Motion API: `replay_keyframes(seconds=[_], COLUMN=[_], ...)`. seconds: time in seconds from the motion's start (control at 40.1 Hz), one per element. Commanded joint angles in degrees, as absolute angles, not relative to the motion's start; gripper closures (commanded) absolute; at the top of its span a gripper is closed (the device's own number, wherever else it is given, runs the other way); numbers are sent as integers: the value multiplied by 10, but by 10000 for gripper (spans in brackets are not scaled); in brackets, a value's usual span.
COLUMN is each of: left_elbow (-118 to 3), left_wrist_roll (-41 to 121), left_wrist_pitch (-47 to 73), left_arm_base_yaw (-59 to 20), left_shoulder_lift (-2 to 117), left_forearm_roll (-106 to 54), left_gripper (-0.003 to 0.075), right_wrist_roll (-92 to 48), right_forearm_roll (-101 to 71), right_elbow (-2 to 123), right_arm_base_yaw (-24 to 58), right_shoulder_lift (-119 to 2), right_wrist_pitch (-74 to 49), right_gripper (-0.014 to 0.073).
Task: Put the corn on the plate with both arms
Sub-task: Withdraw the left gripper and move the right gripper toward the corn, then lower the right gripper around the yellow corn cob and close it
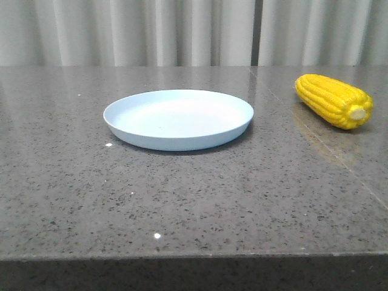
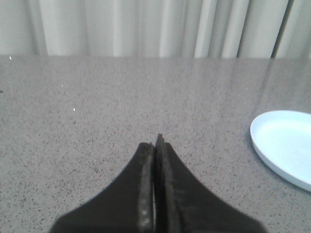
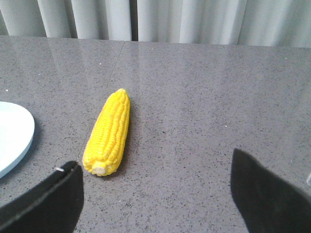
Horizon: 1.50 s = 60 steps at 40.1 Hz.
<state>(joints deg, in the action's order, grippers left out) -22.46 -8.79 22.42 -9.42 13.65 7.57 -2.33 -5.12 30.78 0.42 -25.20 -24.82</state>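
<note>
Next, I move my right gripper to the yellow corn and close it around its middle (image 1: 329, 94) (image 3: 110, 127), between the corn's pale stub end and its far end.
The yellow corn (image 1: 332, 100) lies on the grey stone table at the far right, its pale stub end toward the front. The pale blue plate (image 1: 121, 115) sits empty at the table's middle. Neither gripper shows in the front view. In the right wrist view my right gripper (image 3: 154, 170) is open and empty, and the corn (image 3: 109, 132) lies just beyond its one finger, apart from it, with the plate's edge (image 3: 24, 141) beside it. In the left wrist view my left gripper (image 2: 155, 143) is shut and empty over bare table, with the plate (image 2: 265, 145) off to one side.
The speckled grey table (image 1: 200, 200) ends at a front edge near the bottom of the front view. A white curtain (image 1: 182, 30) hangs behind the table's far edge. A seam runs across the tabletop between the plate and the corn.
</note>
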Motion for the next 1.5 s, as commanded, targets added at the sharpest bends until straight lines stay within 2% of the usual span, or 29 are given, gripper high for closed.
replay_keyframes(seconds=[0.0,0.349,0.598,1.047,1.371,1.47], left_elbow=[-231,-229,-229,-229,-229,-229], left_wrist_roll=[-95,-95,-95,-95,-95,-95], left_wrist_pitch=[174,173,173,173,173,173], left_arm_base_yaw=[-92,-92,-92,-92,-92,-92], left_shoulder_lift=[108,93,93,93,93,93], left_forearm_roll=[78,78,78,78,78,78], left_gripper=[741,741,741,741,741,741], right_wrist_roll=[-27,-27,-27,-27,-27,-27], right_forearm_roll=[-52,-79,-106,-132,-141,-152], right_elbow=[329,340,452,696,784,786], right_arm_base_yaw=[1,1,4,69,69,69], right_shoulder_lift=[-259,-279,-483,-821,-958,-963], right_wrist_pitch=[-204,-210,-278,-384,-435,-454], right_gripper=[-41,-41,-41,-41,-38,13])
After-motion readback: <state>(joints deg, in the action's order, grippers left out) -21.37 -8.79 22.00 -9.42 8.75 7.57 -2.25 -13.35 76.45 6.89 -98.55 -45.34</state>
